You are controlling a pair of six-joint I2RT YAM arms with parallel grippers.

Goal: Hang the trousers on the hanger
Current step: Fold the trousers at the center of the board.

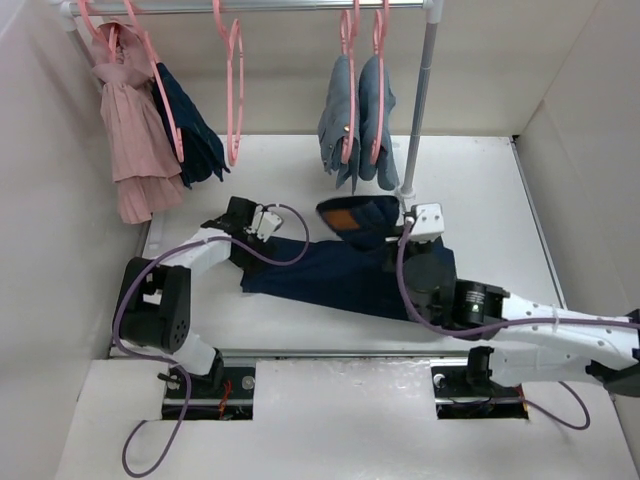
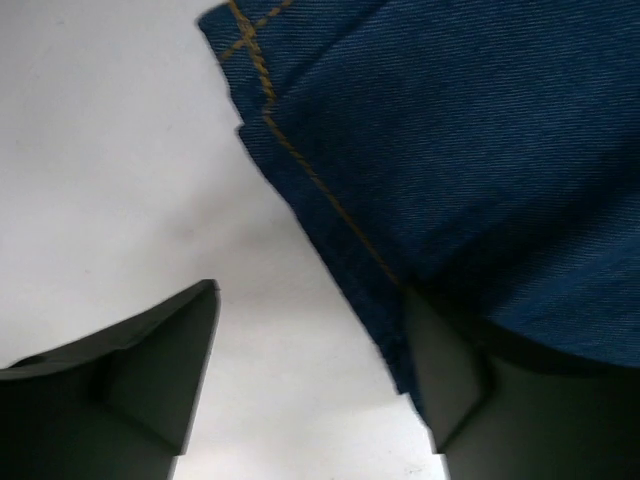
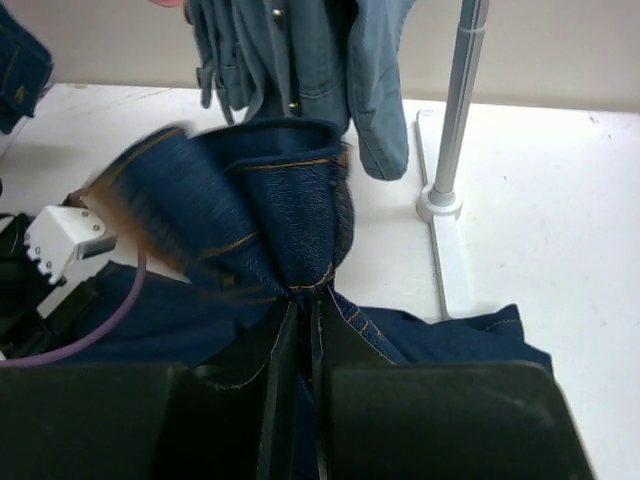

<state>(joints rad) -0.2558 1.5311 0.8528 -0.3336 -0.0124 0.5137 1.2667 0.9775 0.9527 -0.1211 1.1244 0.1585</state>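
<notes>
The waistband on the end of the trousers (image 1: 245, 270), now lifted in a bunched fold, will be released by my right gripper beside my left gripper.
The dark navy trousers (image 1: 340, 275) lie across the middle of the table, their waistband end with the tan patch (image 1: 345, 216) lifted. My right gripper (image 1: 392, 238) is shut on a bunched fold of that waistband (image 3: 290, 200), and the fabric fans out above the closed fingers (image 3: 302, 300). At the trousers' left end my left gripper (image 1: 240, 258) is open low over the table (image 2: 311, 290). Its right finger (image 2: 440, 370) overlaps the stitched denim edge (image 2: 330, 200), and a strip of that edge and bare table lie between the fingers. An empty pink hanger (image 1: 234, 90) hangs from the rail at the back.
On the rail hang a pink garment (image 1: 128, 130), another dark navy garment (image 1: 192, 125) and paler grey-blue denim garments (image 1: 357, 120) on pink hangers. The grey rail pole (image 1: 422, 100) and its white foot (image 3: 445, 250) stand just behind my right gripper. White walls enclose the table.
</notes>
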